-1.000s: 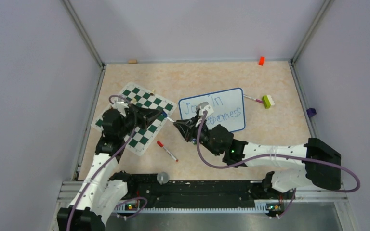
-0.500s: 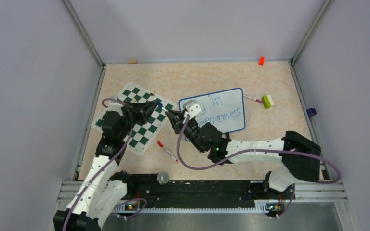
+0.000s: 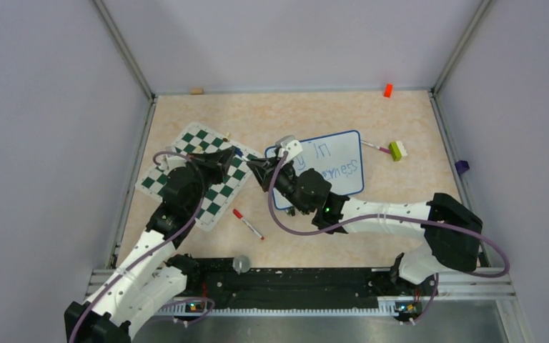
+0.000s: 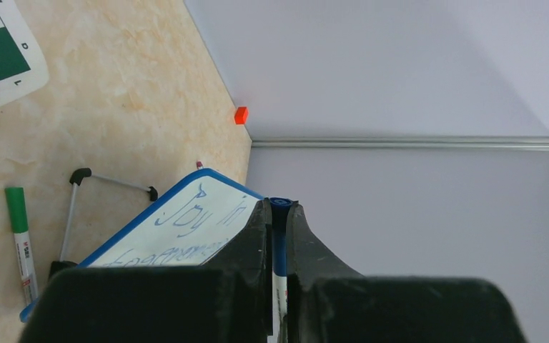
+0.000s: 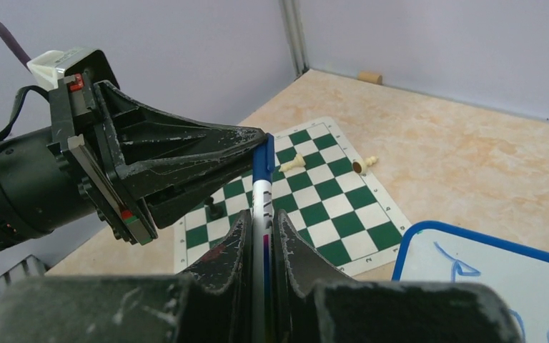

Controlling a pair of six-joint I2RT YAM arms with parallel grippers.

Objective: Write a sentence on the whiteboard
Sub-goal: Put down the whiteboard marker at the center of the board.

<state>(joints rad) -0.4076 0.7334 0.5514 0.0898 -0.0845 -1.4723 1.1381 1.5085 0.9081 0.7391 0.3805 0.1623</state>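
Next, my right gripper puts the blue marker down next to the red marker, in front of the whiteboard (image 3: 297, 229).
The whiteboard (image 3: 336, 153) lies right of centre, blue-framed, partly covered by my right arm. The sentence (image 4: 186, 223) reads "Joy in" above "togetherness" in blue. Both grippers meet over the mat's right edge, holding one blue marker (image 5: 261, 187) between them. My left gripper (image 4: 279, 209) is shut on its blue cap end (image 4: 279, 204). My right gripper (image 5: 259, 220) is shut on the white barrel. In the top view the left gripper (image 3: 233, 156) and right gripper (image 3: 252, 166) point tip to tip, left of the board.
A green-and-white chess mat (image 3: 211, 187) lies left, with a few pieces (image 5: 297, 162) on it. A red marker (image 3: 247, 224) lies in front. A green-capped marker (image 3: 384, 149) sits left of the board. An orange block (image 3: 387, 90) and a wooden piece (image 3: 197, 91) rest by the back wall.
My right arm shifted slightly left, toward the back and up, holding the marker together with the left gripper. The left gripper shifted slightly toward it and now grips the cap end.
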